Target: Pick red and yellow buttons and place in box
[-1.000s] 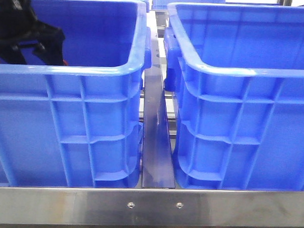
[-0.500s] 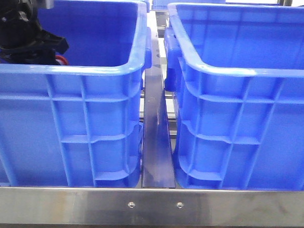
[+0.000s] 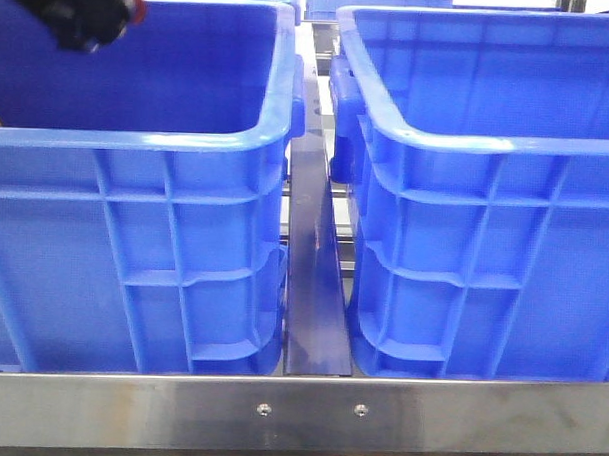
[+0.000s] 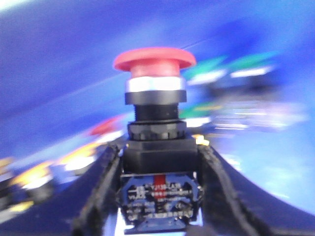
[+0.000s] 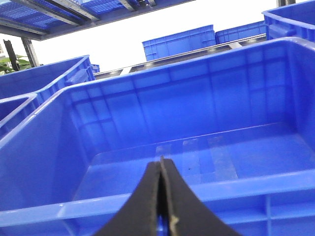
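I need to close my right gripper on the red cap of the red button, because my left gripper holds that button by its blue contact block.
My left gripper (image 4: 158, 162) is shut on a red button (image 4: 154, 61) with a red mushroom cap, a silver ring and a black body, its blue contact block between the fingers. In the front view the left gripper (image 3: 87, 10) is high at the top left, above the left blue box (image 3: 137, 142), with a bit of red at its tip (image 3: 132, 2). My right gripper (image 5: 161, 164) is shut and empty, just in front of the near rim of the right blue box (image 5: 197, 191), out of sight in the front view (image 3: 488, 144). Blurred red, yellow and green buttons (image 4: 206, 69) lie below in the left wrist view.
A dark narrow gap with a rail (image 3: 311, 278) runs between the two boxes. A steel bar (image 3: 298, 413) runs along the front. More blue boxes (image 5: 179, 42) stand on shelves behind.
My left gripper has risen from inside the left box up to its top left, carrying the red button. The boxes have not moved.
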Tool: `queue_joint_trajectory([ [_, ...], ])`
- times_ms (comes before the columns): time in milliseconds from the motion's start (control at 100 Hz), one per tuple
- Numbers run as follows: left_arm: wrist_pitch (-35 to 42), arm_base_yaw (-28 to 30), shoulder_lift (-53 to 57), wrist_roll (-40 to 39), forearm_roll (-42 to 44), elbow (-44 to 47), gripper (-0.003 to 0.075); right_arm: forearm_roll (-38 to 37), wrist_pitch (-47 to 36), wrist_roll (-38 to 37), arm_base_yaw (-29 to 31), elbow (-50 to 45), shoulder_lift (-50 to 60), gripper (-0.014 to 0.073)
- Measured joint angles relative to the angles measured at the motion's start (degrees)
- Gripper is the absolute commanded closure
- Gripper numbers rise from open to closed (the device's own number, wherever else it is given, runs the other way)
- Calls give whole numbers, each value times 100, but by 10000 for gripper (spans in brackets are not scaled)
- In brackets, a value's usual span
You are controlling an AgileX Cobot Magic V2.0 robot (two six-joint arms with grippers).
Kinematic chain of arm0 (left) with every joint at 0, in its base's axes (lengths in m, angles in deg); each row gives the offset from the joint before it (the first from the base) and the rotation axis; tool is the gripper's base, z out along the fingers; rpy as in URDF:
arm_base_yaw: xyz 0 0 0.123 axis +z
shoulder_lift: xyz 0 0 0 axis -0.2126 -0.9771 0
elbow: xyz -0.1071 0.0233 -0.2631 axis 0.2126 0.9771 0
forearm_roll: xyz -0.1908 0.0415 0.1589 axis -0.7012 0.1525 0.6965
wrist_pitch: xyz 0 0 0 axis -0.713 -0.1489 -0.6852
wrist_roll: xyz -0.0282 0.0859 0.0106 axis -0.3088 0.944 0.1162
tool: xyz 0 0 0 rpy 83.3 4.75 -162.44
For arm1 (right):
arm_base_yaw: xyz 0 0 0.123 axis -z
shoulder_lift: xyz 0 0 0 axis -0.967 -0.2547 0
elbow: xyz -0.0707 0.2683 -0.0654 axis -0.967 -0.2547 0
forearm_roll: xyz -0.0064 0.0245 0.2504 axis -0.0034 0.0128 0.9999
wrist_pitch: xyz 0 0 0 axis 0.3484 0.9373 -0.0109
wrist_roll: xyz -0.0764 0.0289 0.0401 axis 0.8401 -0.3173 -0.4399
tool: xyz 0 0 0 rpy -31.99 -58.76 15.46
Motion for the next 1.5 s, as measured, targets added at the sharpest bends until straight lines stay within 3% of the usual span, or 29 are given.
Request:
queue_joint_trajectory([
  [330, -227, -1821, 1040, 0, 0, 314, 739, 0, 0, 0, 0, 0, 0, 662],
  [620, -235, -3162, 1144, 0, -10, 319, 739, 0, -13, 0, 0, 0, 0, 662],
  [820, -235, -3297, 1144, 0, -21, 319, 739, 0, 230, -369, 0, 262, 0, 662],
  [990, -235, -3297, 1144, 0, -11, 319, 739, 84, 1736, -613, 0, 1334, -61, 662],
  [1150, -235, -3297, 1144, 0, -11, 319, 739, 526, 3315, -627, 0, 2658, -804, 662],
  [1320, -225, -3297, 1144, 0, -11, 319, 739, 1093, 3947, -637, 0, 3617, -1530, 655],
  [1420, -225, -3297, 1144, 0, -11, 319, 739, 1325, 3973, -637, 0, 3806, -1841, 577],
  [1500, -225, -3297, 1144, 0, -11, 319, 739, 1564, 3982, -627, 0, 3820, -2029, 414],
])
